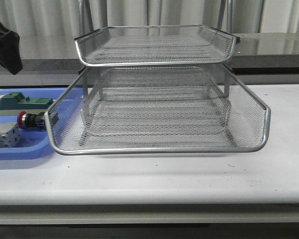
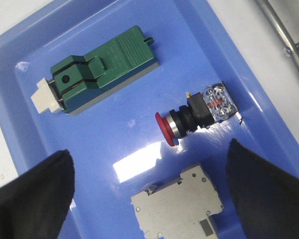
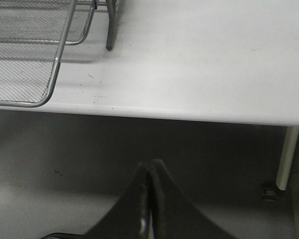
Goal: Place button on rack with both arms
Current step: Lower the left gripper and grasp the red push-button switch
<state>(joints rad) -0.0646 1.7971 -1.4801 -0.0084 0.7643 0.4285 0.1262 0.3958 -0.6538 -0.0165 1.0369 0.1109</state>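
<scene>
The left gripper will next go to the button in the blue tray and close on its black body [image 1: 31,120] [image 2: 186,118], between the red head and the rear block.
The button [image 2: 189,118], red mushroom head with black body and clear rear block, lies on its side in the blue tray [image 2: 229,55]. It also shows in the front view [image 1: 32,120], beside the rack's left edge. My left gripper [image 2: 149,169] hangs open above the tray, its fingers [image 2: 35,194] spread wide with the button just beyond them. The silver wire-mesh rack [image 1: 159,107] stands mid-table, its lower tier pulled forward. My right gripper [image 3: 150,167] is shut and empty, out past the table's front edge, off the rack's corner [image 3: 25,55]. Part of the left arm [image 1: 2,40] shows at the front view's upper left.
A green-and-beige block [image 2: 97,69] lies in the blue tray [image 1: 20,149] beyond the button. A grey-white terminal block [image 2: 177,209] lies in the blue tray below my open left gripper. The table's front edge [image 3: 189,117] and a table leg [image 3: 287,157] show in the right wrist view.
</scene>
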